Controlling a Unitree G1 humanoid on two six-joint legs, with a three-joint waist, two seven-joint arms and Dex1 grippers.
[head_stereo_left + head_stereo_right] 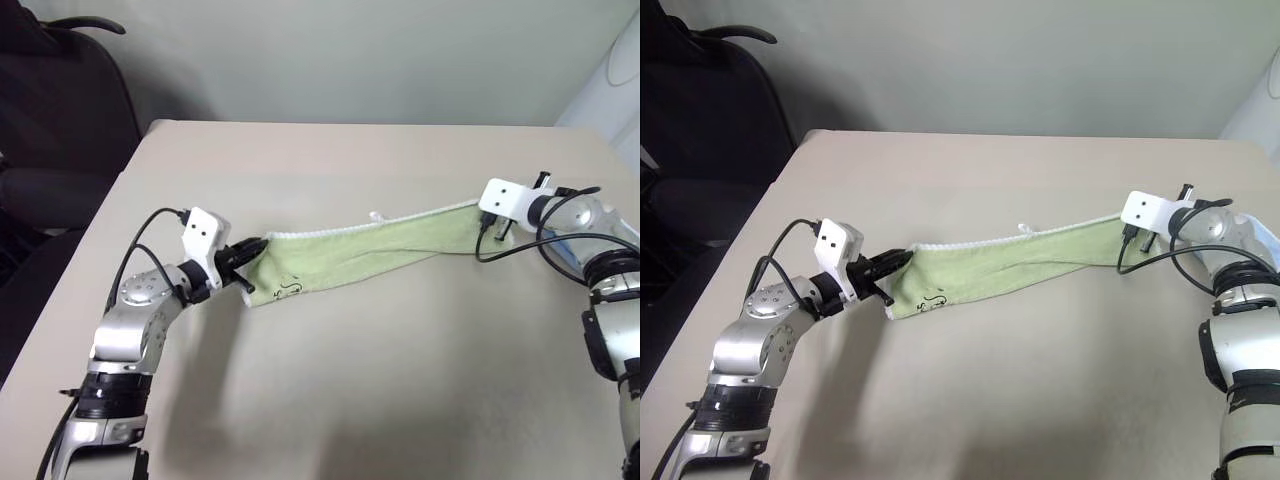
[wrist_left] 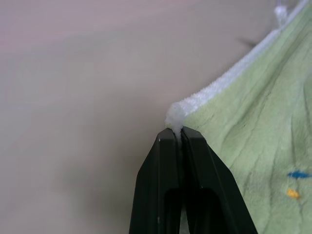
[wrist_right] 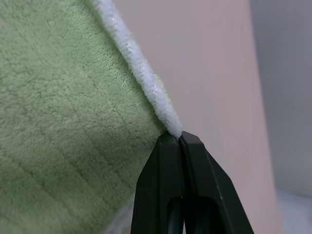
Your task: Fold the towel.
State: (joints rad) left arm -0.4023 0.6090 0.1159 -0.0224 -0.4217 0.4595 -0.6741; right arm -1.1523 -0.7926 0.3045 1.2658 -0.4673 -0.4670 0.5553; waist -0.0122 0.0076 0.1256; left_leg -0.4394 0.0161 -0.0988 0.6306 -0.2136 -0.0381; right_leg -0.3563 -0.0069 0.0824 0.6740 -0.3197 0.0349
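Note:
Next, I let go of the towel's corner with my left gripper on the beige table, on the chair side of the dark emblem [image 1: 254,273]. That corner now hangs above the table.
The towel [image 1: 360,255], light green with white stitched edging, hangs stretched between my two grippers above the beige table [image 1: 330,380]. A small dark emblem [image 1: 288,289] shows near its left end. My left gripper [image 1: 258,247] is shut on the towel's left corner; in the left wrist view its black fingers [image 2: 168,161] pinch the white edging [image 2: 176,115]. My right gripper [image 1: 484,222] is shut on the right corner, and the right wrist view has the fingers [image 3: 192,161] clamped on the white hem [image 3: 146,80].
A dark office chair [image 1: 60,110] stands off the table's far left corner. A pale wall runs behind the table's far edge [image 1: 350,124]. A light blue cloth [image 1: 562,250] peeks out behind my right forearm. The table in front of the towel is bare.

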